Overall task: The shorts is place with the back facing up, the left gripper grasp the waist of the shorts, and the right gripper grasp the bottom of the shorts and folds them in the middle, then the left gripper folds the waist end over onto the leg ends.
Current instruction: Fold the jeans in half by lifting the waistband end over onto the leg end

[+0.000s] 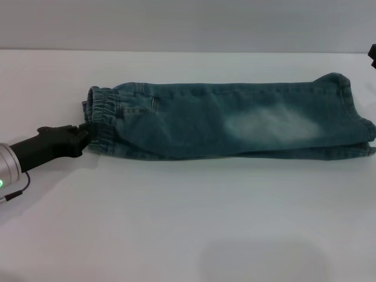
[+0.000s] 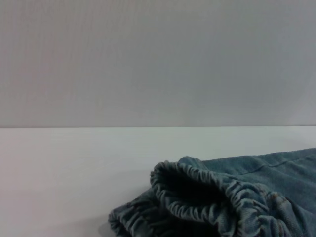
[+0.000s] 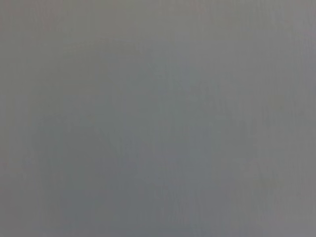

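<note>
My left gripper pinches the jeans' gaping waist short of its near corner; I need to open and grip the layers deeper at that near corner [image 1: 106, 149] before folding.
The blue denim jeans [image 1: 235, 120] lie folded lengthwise in a long strip across the table. The gathered waist [image 1: 103, 120] is at the left, and the leg ends [image 1: 355, 120] are at the right. My left gripper [image 1: 85, 134] reaches in from the left at table height and is shut on the near edge of the waist. The left wrist view shows the puckered waistband [image 2: 207, 197] close up, gaping open. Only a black corner of my right gripper [image 1: 372, 54] shows at the far right edge, above and apart from the leg ends. No print or back pockets can be seen.
The white table [image 1: 176, 223] extends broadly in front of the jeans and behind them to a grey wall. The right wrist view shows only a plain grey surface.
</note>
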Controlling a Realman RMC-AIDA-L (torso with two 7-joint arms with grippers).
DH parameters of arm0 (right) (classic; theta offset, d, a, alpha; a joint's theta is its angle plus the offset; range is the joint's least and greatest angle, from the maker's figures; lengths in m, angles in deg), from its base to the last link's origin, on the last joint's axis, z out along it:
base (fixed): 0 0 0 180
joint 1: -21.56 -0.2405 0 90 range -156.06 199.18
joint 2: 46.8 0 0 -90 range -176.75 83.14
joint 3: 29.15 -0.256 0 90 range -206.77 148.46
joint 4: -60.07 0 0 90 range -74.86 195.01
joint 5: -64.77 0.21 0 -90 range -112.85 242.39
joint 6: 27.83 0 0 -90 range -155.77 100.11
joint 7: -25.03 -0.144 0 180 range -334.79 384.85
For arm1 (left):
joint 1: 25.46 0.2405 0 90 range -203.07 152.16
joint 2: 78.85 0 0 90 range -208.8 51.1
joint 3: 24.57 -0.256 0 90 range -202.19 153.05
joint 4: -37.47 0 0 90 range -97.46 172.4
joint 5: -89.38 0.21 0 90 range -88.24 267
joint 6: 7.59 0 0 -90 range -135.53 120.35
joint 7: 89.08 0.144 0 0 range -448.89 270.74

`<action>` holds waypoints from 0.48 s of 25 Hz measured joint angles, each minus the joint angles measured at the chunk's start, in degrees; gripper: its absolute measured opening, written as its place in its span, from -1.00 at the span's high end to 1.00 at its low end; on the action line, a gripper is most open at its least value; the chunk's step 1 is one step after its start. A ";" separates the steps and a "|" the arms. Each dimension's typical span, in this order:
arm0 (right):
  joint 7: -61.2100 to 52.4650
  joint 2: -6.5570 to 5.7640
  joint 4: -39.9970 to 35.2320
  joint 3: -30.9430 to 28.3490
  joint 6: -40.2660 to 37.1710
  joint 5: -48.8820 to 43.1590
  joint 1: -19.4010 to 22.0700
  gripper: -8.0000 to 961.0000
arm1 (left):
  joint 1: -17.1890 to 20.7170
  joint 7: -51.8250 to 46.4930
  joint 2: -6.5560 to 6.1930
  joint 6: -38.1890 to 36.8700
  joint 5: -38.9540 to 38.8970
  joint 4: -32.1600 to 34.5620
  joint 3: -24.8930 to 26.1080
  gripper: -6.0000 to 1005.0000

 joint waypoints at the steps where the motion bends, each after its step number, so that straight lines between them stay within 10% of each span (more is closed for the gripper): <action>1: -0.01 0.00 0.00 0.00 0.00 0.00 0.00 -0.19 | -0.01 0.02 0.00 -0.03 0.00 0.00 0.00 0.61; 12: -0.06 0.00 0.04 0.03 0.00 0.00 -0.30 -0.19 | -0.18 -1.41 -1.04 -0.59 0.00 0.31 -1.80 0.87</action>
